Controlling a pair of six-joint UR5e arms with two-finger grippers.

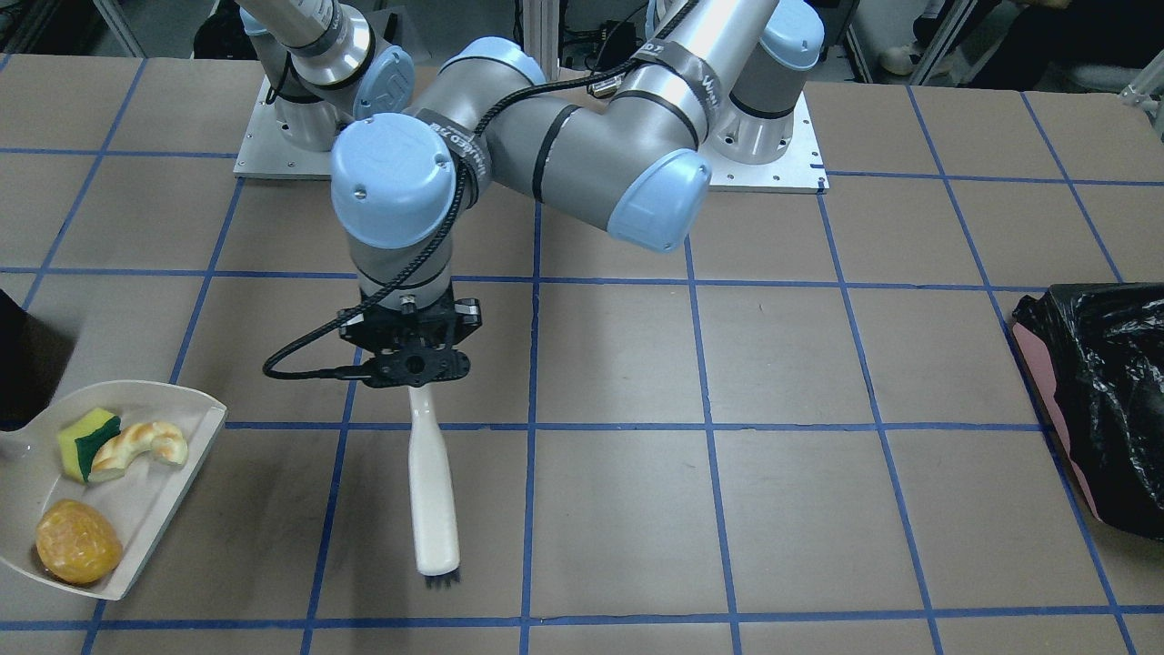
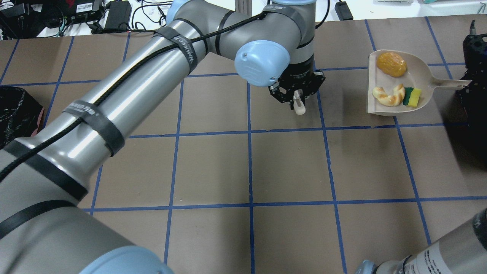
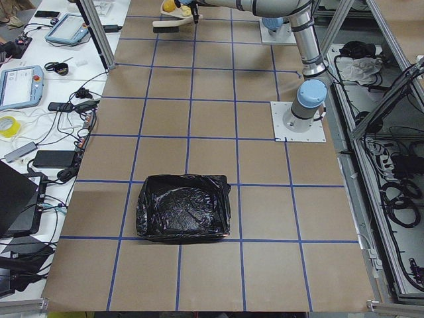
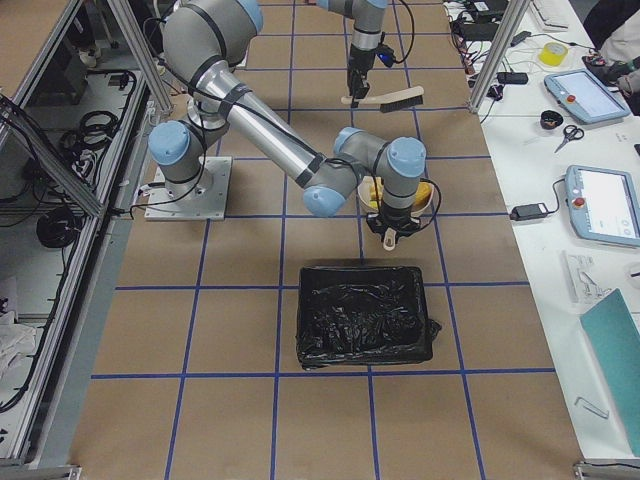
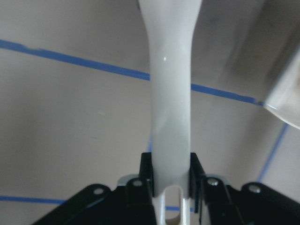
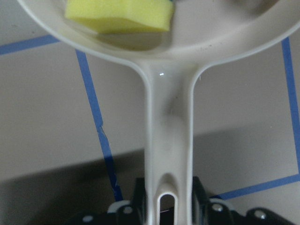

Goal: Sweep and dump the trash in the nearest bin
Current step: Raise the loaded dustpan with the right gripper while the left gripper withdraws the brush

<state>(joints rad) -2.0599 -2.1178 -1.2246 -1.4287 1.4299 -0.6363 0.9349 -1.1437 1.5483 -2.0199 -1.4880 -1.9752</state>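
Note:
I should use my left gripper to set the brush down farther away from the dustpan, along the blue tape line at the table's middle (image 1: 520, 332).
The trash lies in a beige dustpan (image 1: 155, 509): a yellow-green sponge piece (image 1: 86, 441), a pale croissant piece (image 1: 141, 446) and a round orange-brown bun (image 1: 77, 541). My right gripper (image 6: 164, 206) is shut on the dustpan's handle (image 6: 168, 140) and holds the pan level. The black bin (image 4: 365, 315) sits just beside the pan; in the overhead view only a dark slab of it (image 2: 475, 125) shows at the right edge. My left gripper (image 1: 409, 359) is shut on the white handle of a brush (image 1: 430, 491), whose bristles (image 1: 441, 578) point away from the robot.
A pink bin lined with a crinkly black bag (image 1: 1091, 400) stands at the table's end on my left side. The brown table is marked with a blue tape grid (image 1: 691, 428). My left arm (image 2: 114, 106) stretches across the table's middle.

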